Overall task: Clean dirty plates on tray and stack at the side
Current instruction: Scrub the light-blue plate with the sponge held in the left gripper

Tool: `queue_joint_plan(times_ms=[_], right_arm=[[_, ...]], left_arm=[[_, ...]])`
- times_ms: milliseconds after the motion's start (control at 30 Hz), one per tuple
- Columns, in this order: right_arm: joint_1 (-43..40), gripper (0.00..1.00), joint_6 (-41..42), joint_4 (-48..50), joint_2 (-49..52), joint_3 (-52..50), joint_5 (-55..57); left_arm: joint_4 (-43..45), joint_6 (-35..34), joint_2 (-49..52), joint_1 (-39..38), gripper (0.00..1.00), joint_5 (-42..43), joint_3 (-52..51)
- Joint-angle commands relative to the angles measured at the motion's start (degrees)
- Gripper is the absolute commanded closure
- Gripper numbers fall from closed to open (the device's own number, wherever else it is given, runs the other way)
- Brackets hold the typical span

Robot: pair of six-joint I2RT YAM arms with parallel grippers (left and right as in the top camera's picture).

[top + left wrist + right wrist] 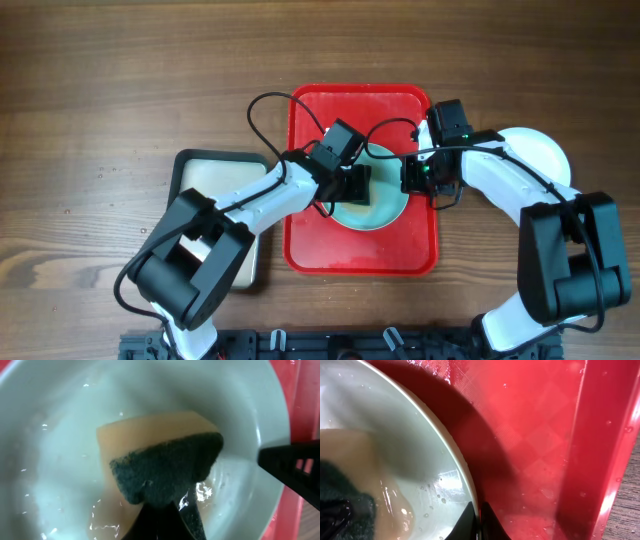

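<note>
My left gripper is going to lose the sponge, which will end up in the gap [273, 213] between the black tray of cloudy water and the red tray.
A pale blue plate [385, 205] lies on the red tray [310, 250]. My left gripper [357, 186] is shut on a yellow sponge with a dark scouring side [165, 467], pressed onto the wet plate [60, 460]. My right gripper [418, 178] is shut on the plate's right rim [470, 495], one finger inside and one outside. The tray floor [530, 435] is wet. A white plate [545, 150] lies on the table to the right of the tray, partly under my right arm. A third plate is out of view.
A black tray of cloudy water sits left of the red tray, partly under my left arm. The table [120, 80] is brown wood. The red tray's raised rim [590, 450] stands close to my right gripper.
</note>
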Motion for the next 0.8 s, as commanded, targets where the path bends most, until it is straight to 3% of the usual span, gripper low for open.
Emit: queue_joint_plan(times_ms=[0, 233, 300, 433, 467, 667, 767], right_arm=[[0.42, 0.96, -0.09, 0.24, 1.42, -0.92, -0.11], [0.46, 0.95, -1.73, -0.17, 1.42, -0.92, -0.11], [0.46, 0.96, -2.89, -0.17, 1.42, -0.92, -0.17], [0.46, 0.96, -6.12, -0.17, 1.42, -0.92, -1.81], [0.46, 0.96, -6.12, -0.17, 1.42, -0.92, -2.32], [0.46, 0.96, -6.1, -0.15, 1.42, -0.92, -2.54], [0.46, 0.96, -6.01, -0.2, 1.42, -0.92, -2.69]], left_arm=[[-6.01, -3.91, 2.64, 0.39, 0.96, -15.96, 0.0], [-17.03, -3.98, 2.6, 5.62, 0.96, -24.63, 1.64], [-15.5, -4.15, 2.6, 5.64, 0.96, -20.68, 1.66], [-1.25, -4.42, 3.28, 4.85, 0.96, 9.16, 1.64], [0.9, -5.81, 3.56, 4.22, 0.96, 11.1, 1.64], [4.76, -8.44, 6.08, -2.21, 0.96, 10.43, 1.64], [2.08, -8.41, 6.14, -2.16, 0.96, 4.98, 1.66]])
